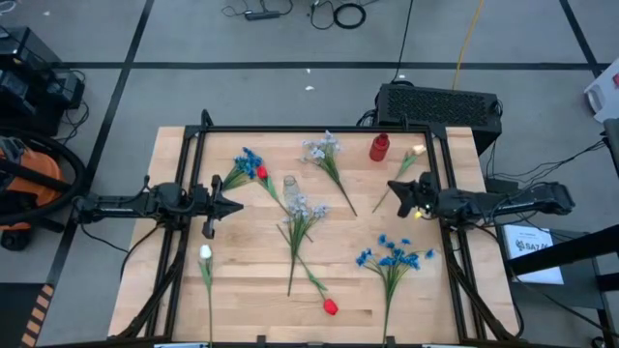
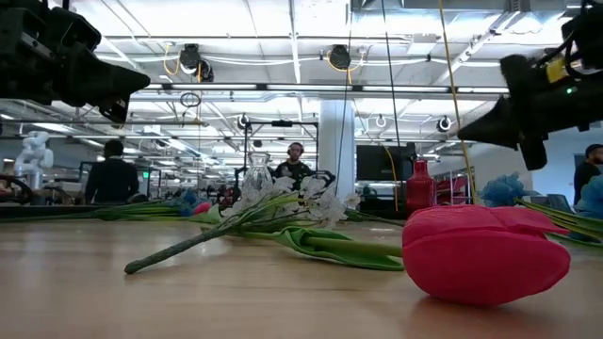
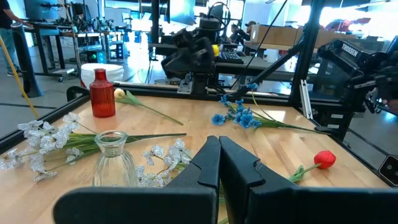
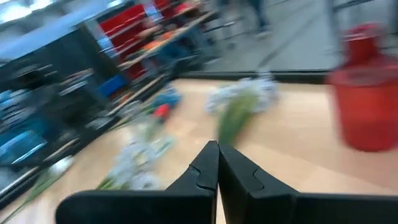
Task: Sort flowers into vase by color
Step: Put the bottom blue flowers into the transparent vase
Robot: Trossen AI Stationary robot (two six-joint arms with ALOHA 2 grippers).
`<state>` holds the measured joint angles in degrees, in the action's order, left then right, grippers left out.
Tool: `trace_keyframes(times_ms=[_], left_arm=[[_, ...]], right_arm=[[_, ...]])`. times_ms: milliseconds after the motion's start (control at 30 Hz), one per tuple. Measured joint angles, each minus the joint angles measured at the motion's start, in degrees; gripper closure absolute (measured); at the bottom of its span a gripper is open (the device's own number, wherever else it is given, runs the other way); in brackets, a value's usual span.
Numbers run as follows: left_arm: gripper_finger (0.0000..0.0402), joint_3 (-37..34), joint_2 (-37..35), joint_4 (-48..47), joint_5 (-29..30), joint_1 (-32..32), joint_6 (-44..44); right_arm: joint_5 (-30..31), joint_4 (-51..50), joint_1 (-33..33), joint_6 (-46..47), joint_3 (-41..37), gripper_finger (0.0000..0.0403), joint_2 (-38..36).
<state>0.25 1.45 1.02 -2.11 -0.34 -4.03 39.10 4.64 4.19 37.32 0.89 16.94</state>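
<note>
The robot's right gripper needs to close on the upper stem [image 1: 389, 283] of the nearer blue cluster, just under that cluster's blooms.
Flowers lie scattered on the wooden table. A blue cluster [image 1: 250, 160] with a red bud [image 1: 261, 172] lies far left, and a white-lilac spray [image 1: 322, 148] far centre. Another white-lilac spray [image 1: 306, 207] lies mid-table. A second blue cluster [image 1: 392, 256] lies right. A red bud [image 1: 330, 306] [image 2: 480, 254] lies near the near edge. A white tulip [image 1: 205, 252] lies near left and a cream tulip [image 1: 418, 151] far right. A clear glass vase [image 1: 289, 183] [image 3: 114, 163] and a red vase [image 1: 379, 147] [image 3: 102, 93] stand upright. My left gripper [image 1: 237, 205] [image 3: 219, 146] hovers shut left of the glass vase. My right gripper [image 1: 392, 185] [image 4: 217, 149] hovers shut near the cream tulip's stem.
A black frame [image 1: 309, 129] runs along the table's far edge and sides. A black box [image 1: 440, 101] sits beyond the far right corner. People [image 2: 113, 174] work in the room behind the table. Bare wood [image 1: 242, 280] lies between the white tulip and the middle spray.
</note>
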Motion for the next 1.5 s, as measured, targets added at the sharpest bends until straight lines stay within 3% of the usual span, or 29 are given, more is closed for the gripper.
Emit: trace_keyframes(times_ms=[167, 367, 600, 833, 1033, 1233, 1367, 1500], left_arm=[[0.0393, 0.02, 0.01, 0.0, 0.02, 0.0, -0.02], [0.0393, 0.01, 0.0, 0.01, 0.02, 0.0, -0.01], [0.0393, 0.02, 0.0, 0.01, 0.01, 0.0, -0.02], [0.0393, 0.02, 0.0, 0.02, 0.02, 0.0, 0.0], [0.0393, 0.02, 0.0, 0.0, 0.02, 0.0, 0.0], [0.0393, 0.02, 0.0, 0.02, 0.02, 0.0, 0.0], [0.0393, 0.01, 0.0, 0.0, 0.02, 0.0, -0.01], [0.0393, 0.01, 0.0, 0.0, 0.02, 0.0, -0.01]], right_arm=[[0.03, 4.98, -1.98, 5.17, 0.09, 0.0403, 3.0], [-1.88, -0.25, -1.12, 9.04, 6.39, 0.0403, 5.82], [2.08, -18.61, 0.5, 9.6, 24.31, 0.0403, 15.0], [2.39, -38.85, 0.81, 15.88, 45.87, 0.0403, 32.25], [-5.16, -57.5, 1.41, 21.69, 65.51, 0.0403, 49.14], [-9.49, -79.05, 5.15, 34.6, 82.75, 0.0403, 62.74], [-20.86, -87.77, 9.78, 46.51, 90.11, 0.0403, 68.11], [-23.95, -94.32, 17.12, 59.78, 94.53, 0.0403, 71.28]])
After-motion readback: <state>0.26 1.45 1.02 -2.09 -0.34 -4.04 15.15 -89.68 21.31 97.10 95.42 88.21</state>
